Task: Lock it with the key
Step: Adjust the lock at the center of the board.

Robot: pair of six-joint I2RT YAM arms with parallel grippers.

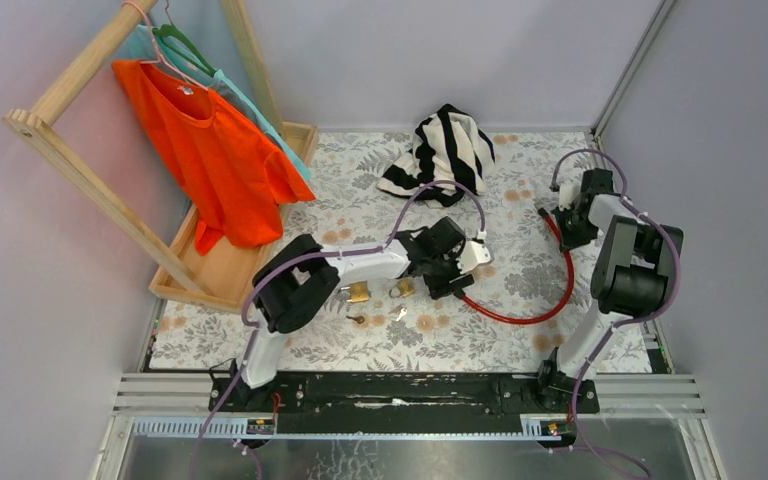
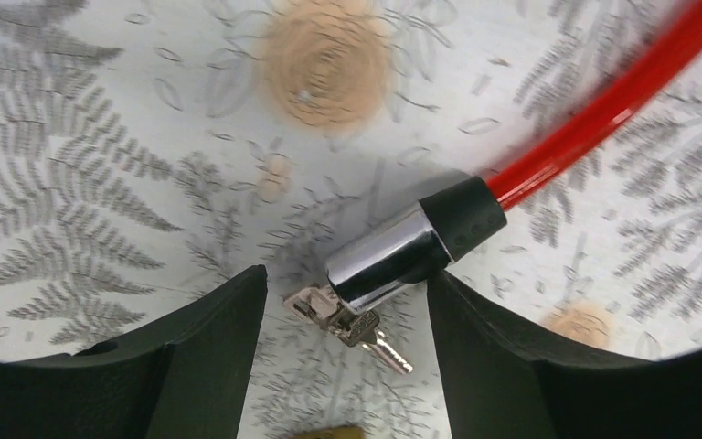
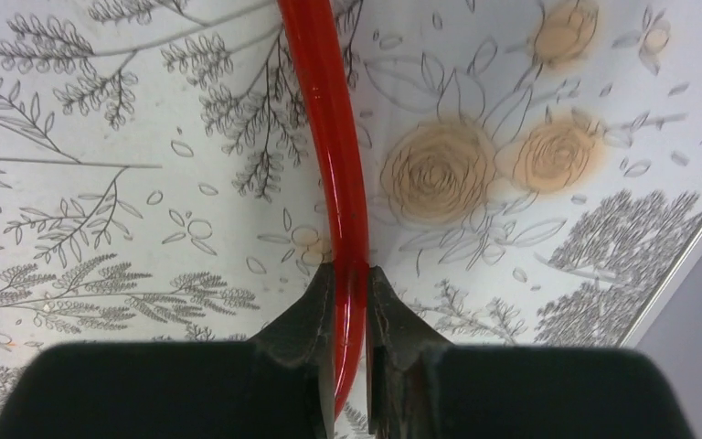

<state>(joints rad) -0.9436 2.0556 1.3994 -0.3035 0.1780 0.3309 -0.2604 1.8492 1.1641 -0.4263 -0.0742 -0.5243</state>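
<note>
My right gripper grips too far behind the red cable's tip; it should open, then regrip close to the black end [image 1: 543,212] before locking.
A red cable lock [image 1: 550,300] lies in a curve on the flowered table. Its chrome and black lock head [image 2: 393,256] lies between the fingers of my left gripper [image 2: 347,297], which is open and touches nothing. A small bunch of silver keys [image 2: 352,325] sits at the chrome end; I cannot tell whether one is inserted. In the top view my left gripper [image 1: 448,282] is low over that cable end. My right gripper [image 3: 350,279] is shut on the red cable [image 3: 334,155] near its other end, at the right of the table [image 1: 564,226].
Two brass padlocks [image 1: 358,292] [image 1: 403,288] and loose keys [image 1: 358,320] lie left of my left gripper. A striped cloth [image 1: 445,150] lies at the back. A wooden rack with an orange shirt [image 1: 210,150] stands at the left. The table's right edge [image 3: 686,247] is near my right gripper.
</note>
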